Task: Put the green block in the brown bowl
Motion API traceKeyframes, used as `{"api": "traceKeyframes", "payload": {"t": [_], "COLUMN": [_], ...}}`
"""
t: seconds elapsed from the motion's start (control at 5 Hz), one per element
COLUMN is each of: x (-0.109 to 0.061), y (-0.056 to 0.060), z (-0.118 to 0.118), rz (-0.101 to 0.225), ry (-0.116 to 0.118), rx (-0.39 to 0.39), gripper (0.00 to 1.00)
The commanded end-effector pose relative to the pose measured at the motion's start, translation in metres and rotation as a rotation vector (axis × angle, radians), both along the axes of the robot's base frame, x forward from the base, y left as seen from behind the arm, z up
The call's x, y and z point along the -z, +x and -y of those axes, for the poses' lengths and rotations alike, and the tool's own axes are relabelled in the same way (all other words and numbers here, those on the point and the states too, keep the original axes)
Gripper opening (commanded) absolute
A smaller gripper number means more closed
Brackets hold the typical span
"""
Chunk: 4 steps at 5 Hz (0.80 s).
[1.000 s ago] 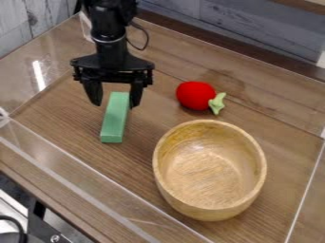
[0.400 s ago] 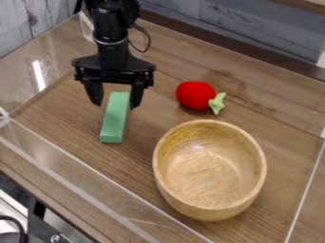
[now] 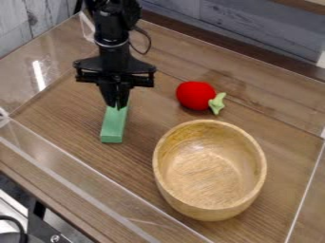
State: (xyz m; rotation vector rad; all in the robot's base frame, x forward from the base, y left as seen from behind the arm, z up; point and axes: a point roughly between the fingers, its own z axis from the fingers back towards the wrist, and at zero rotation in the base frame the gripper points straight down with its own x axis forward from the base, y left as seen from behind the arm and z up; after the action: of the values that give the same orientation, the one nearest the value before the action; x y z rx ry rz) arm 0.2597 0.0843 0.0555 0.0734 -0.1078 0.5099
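I grip only the green block's far end; I'll open, back off, regrip nearer its middle (image 3: pixel 114 120), then lift.
The green block (image 3: pixel 114 125) lies flat on the wooden table, its long axis running toward the front. My gripper (image 3: pixel 116 99) points straight down over the block's far end, and its black fingers are shut above that end, holding nothing. The block still rests on the table. The brown bowl (image 3: pixel 210 167) stands empty at the front right, a hand's width to the right of the block.
A red toy fruit (image 3: pixel 195 93) with a green stem lies behind the bowl, right of the gripper. A clear plastic wall (image 3: pixel 76 180) runs along the table's front and left sides. A grey plank wall (image 3: pixel 254 28) stands behind the table.
The gripper's fingers, spread wide on either side of the block's far end before, have closed above it, without gripping it. The arm and the block have stayed where they were.
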Motion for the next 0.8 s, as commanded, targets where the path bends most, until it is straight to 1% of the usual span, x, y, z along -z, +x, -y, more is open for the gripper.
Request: {"api": "traceKeyframes", "payload": {"t": [0.0, 0.2, 0.4, 0.6], "x": [-0.022, -0.037, -0.029, -0.021], "y": [0.012, 0.019, 0.017, 0.015], "z": [-0.007, -0.012, -0.016, -0.021], "rz": [0.044, 0.058, 0.047, 0.035], "ry": [0.002, -0.011, -0.010, -0.008], "rx": [0.000, -0.006, -0.013, -0.020], "gripper": [0.00, 0.00, 1.00, 1.00]}}
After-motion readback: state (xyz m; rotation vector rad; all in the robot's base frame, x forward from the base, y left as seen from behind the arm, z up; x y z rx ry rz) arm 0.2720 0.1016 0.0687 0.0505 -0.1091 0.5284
